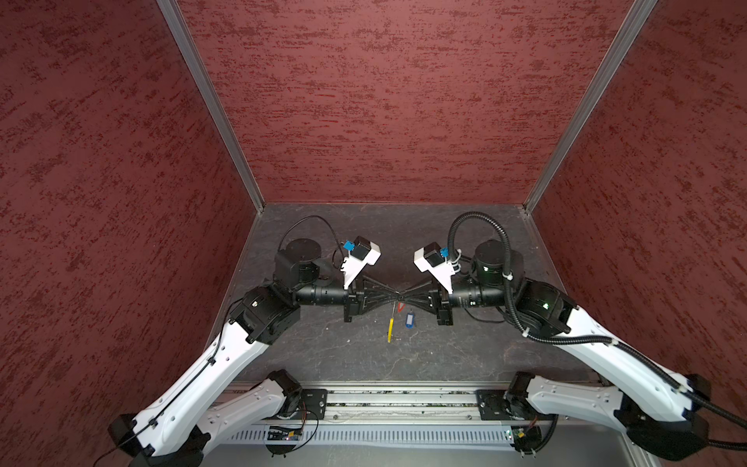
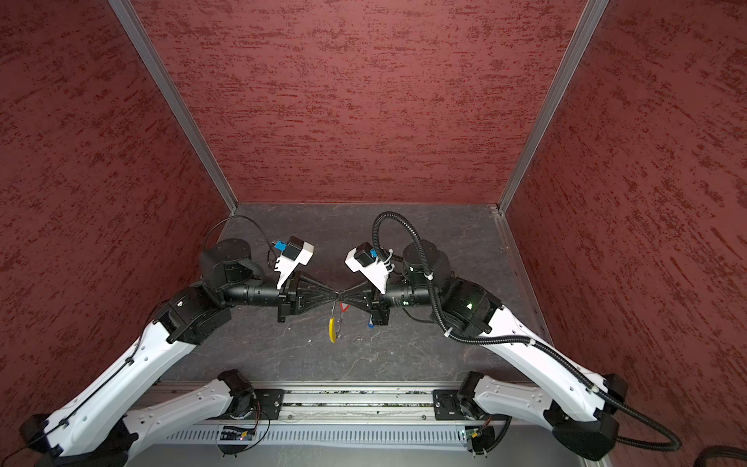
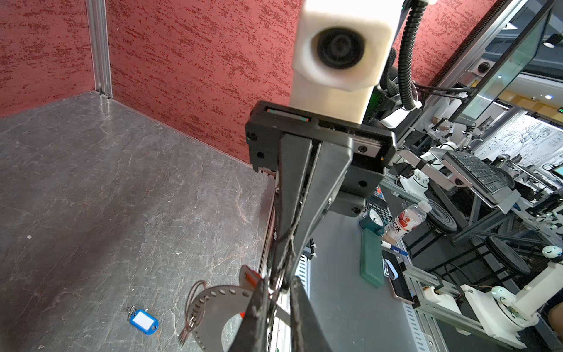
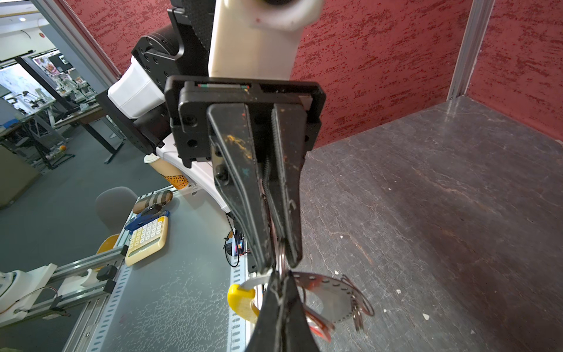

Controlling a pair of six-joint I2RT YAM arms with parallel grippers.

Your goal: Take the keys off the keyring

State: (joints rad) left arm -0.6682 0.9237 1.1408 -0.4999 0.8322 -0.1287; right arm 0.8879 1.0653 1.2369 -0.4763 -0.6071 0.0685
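Observation:
Next, I open my right gripper, now pinching the keyring's top beside my left gripper, and grip the dangling red tag (image 2: 344, 308).
Both grippers meet tip to tip above the table's middle. My right gripper (image 1: 404, 299) (image 4: 281, 275) is shut on the keyring (image 4: 323, 282), a flat silvery arc with a row of holes and a yellow segment (image 1: 390, 329) (image 2: 332, 329) (image 4: 242, 300), which hangs below. My left gripper (image 1: 393, 300) (image 3: 278, 282) has its jaws a narrow gap apart around a small ring (image 3: 275, 286) at the keyring's top. A red tag (image 3: 251, 279) (image 4: 318, 327) hangs there. Small rings with metal keys (image 3: 190, 317) dangle from the arc. A blue tag (image 1: 409, 319) (image 3: 143, 321) lies apart on the table.
The dark stone-look table (image 1: 323, 351) is closed in by red walls at the back and both sides. A metal rail (image 1: 396, 400) carrying both arm bases runs along the front. A calculator (image 4: 146, 240) and a bottle (image 3: 405, 222) lie outside the cell.

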